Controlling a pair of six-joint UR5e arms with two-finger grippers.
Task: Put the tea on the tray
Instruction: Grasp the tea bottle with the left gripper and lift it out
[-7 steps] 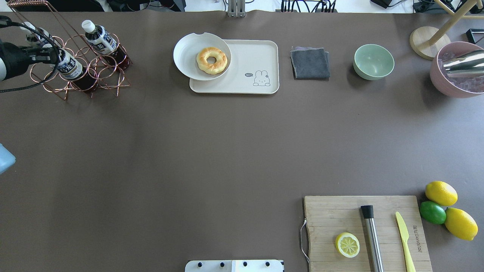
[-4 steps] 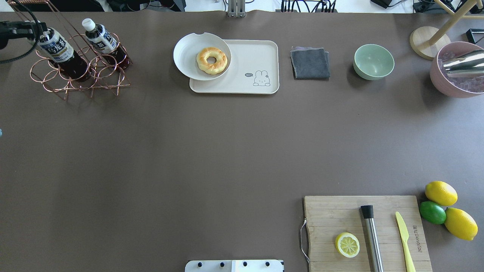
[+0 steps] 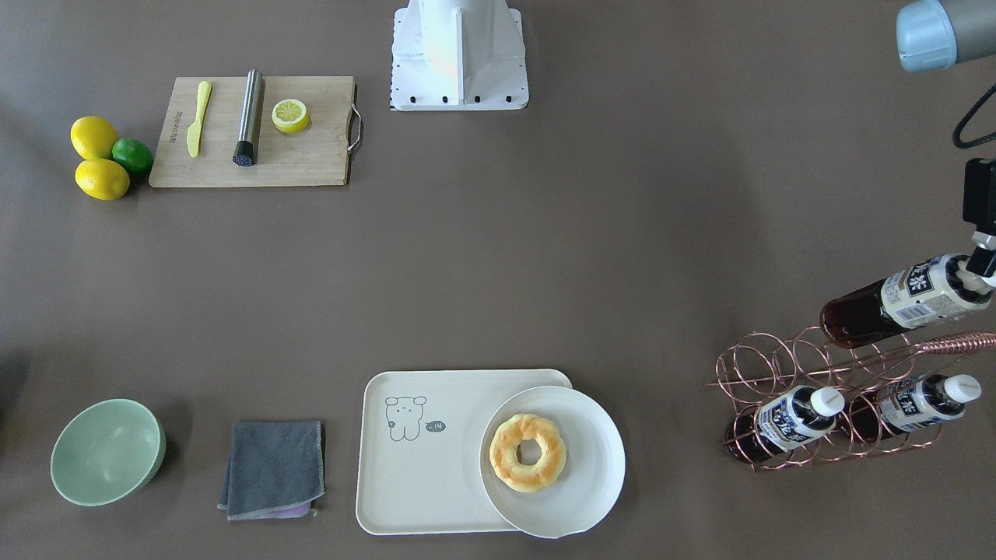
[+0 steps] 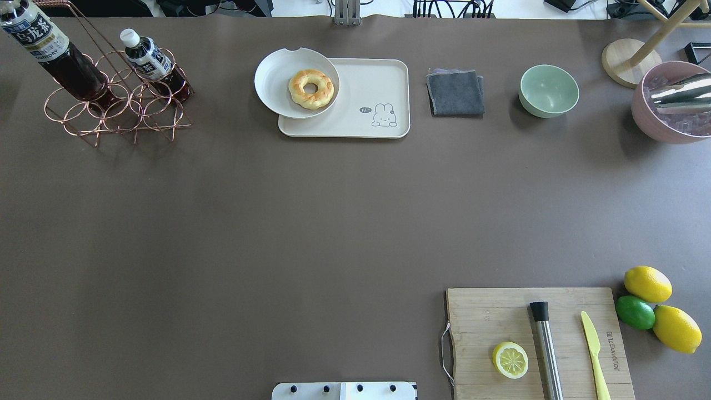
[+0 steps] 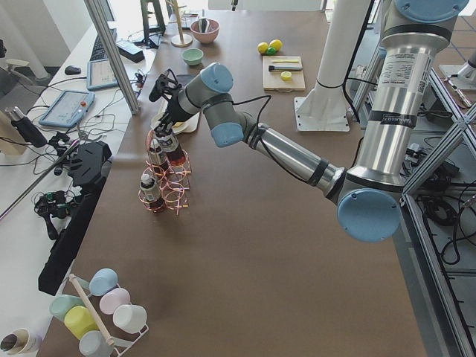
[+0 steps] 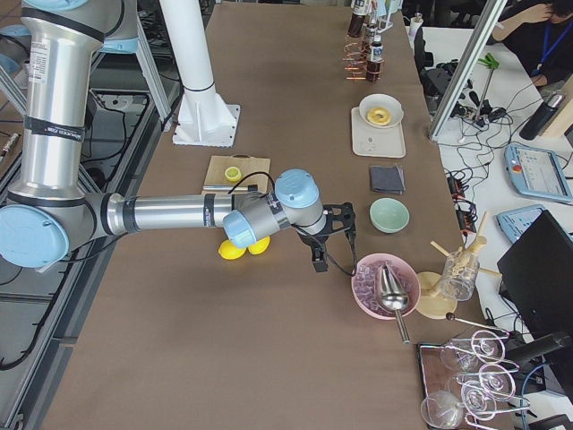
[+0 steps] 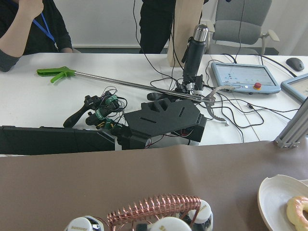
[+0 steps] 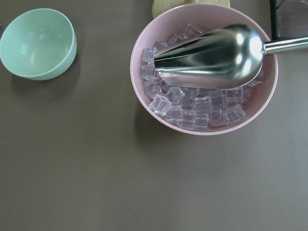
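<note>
Next, my left gripper sets the tea, now tilted above the copper wire rack, down on the bare table (image 3: 459,267) between the cream tray and the white stand.
My left gripper (image 3: 982,266) is shut on the white cap end of the tea (image 3: 903,299). It holds the tea tilted in the air above the copper wire rack (image 3: 778,365). In the overhead view the tea (image 4: 44,47) is at the top left corner and the gripper is out of frame. Two like bottles (image 3: 786,420) (image 3: 910,408) lie in the rack. The cream tray (image 4: 383,78) sits at the far middle, with a white plate (image 4: 275,83) and a doughnut (image 4: 311,88) over its left end. My right gripper (image 6: 333,246) hovers by the pink ice bowl; I cannot tell whether it is open or shut.
A grey cloth (image 4: 455,93), a green bowl (image 4: 549,90) and a pink bowl of ice with a metal scoop (image 4: 647,125) line the far edge, right of the tray. A cutting board (image 4: 483,316) with a lemon half, a muddler and a knife is near right, with lemons (image 4: 647,283) and a lime beside it.
The left gripper has lifted the tea up out of the rack. In the overhead view the bottle moved to the top left and the gripper left the frame.
</note>
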